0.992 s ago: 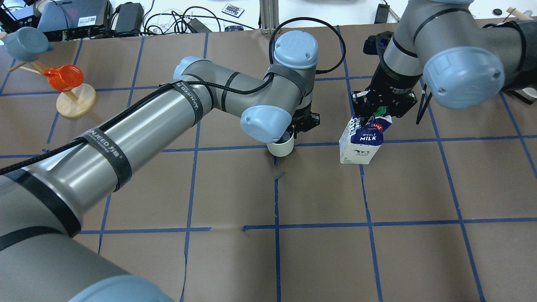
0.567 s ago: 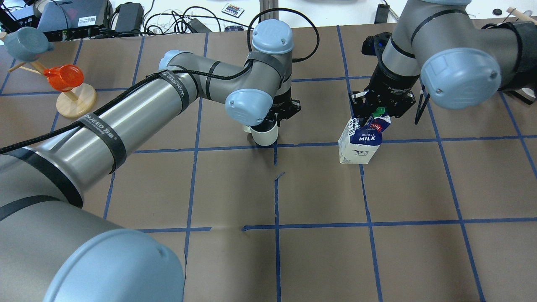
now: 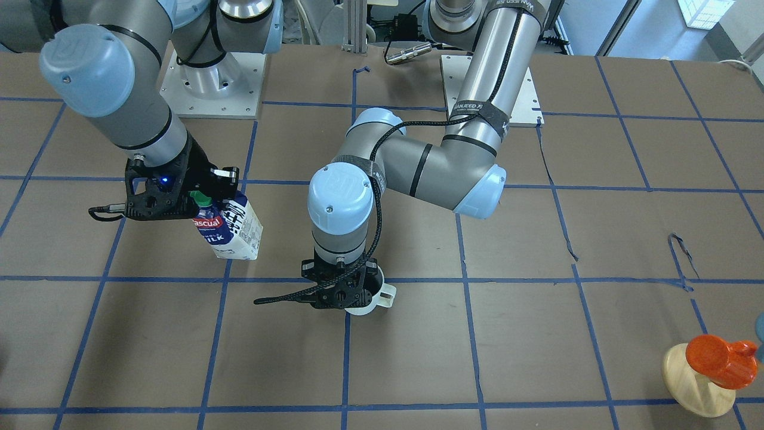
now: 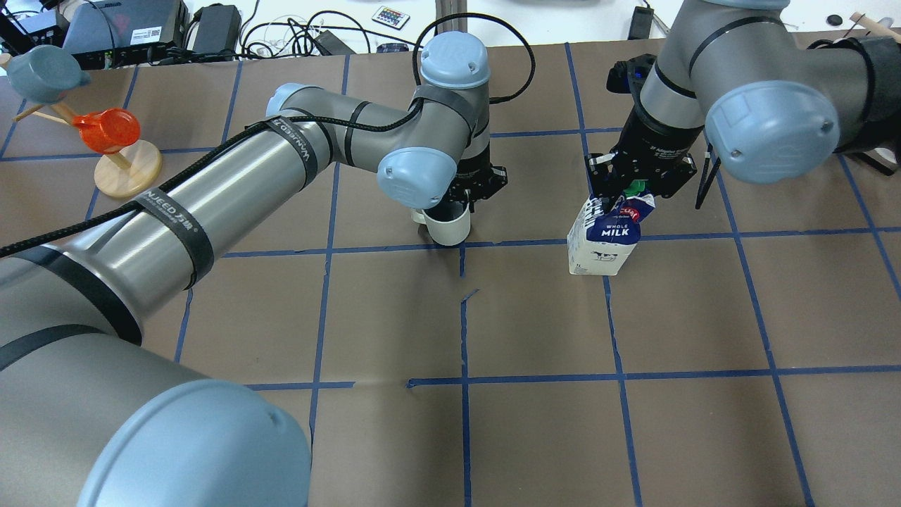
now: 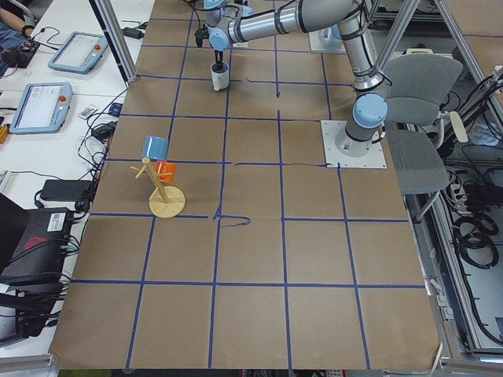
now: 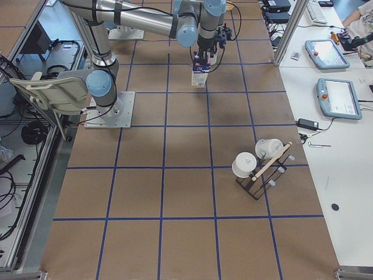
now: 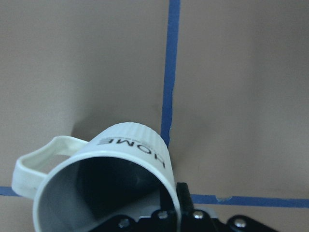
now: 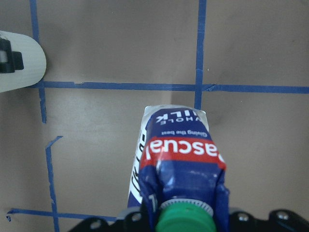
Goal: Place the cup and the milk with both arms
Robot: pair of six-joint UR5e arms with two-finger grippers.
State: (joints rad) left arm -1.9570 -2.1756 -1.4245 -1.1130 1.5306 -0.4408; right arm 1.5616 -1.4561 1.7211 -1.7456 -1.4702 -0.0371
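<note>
The robot's right gripper needs to release the milk carton on the table (image 3: 311,302) (image 8: 89,60) beside the white cup, opposite the cup's handle.
The white cup (image 4: 448,227) with a dark grey inside and "HOME" lettering (image 7: 130,145) hangs from my left gripper (image 4: 461,202), which is shut on its rim, one finger inside. It sits at or just above the table beside a blue tape crossing; its handle (image 3: 387,294) points away from the milk. The blue and white milk carton (image 4: 604,243) with a green cap (image 8: 186,217) is held at its top by my right gripper (image 4: 632,189), shut on it. The carton leans slightly, its base above the table (image 3: 236,251). Cup and milk are about one grid cell apart.
A wooden mug tree (image 4: 127,172) with an orange cup (image 3: 713,352) and a blue cup stands at the table's far left. Another rack with white cups (image 6: 256,166) stands off to the right side. Cables and devices lie along the far edge (image 4: 211,32).
My left arm carried the cup leftward along the tape line, then settled almost still. The right gripper and the milk have not moved.
</note>
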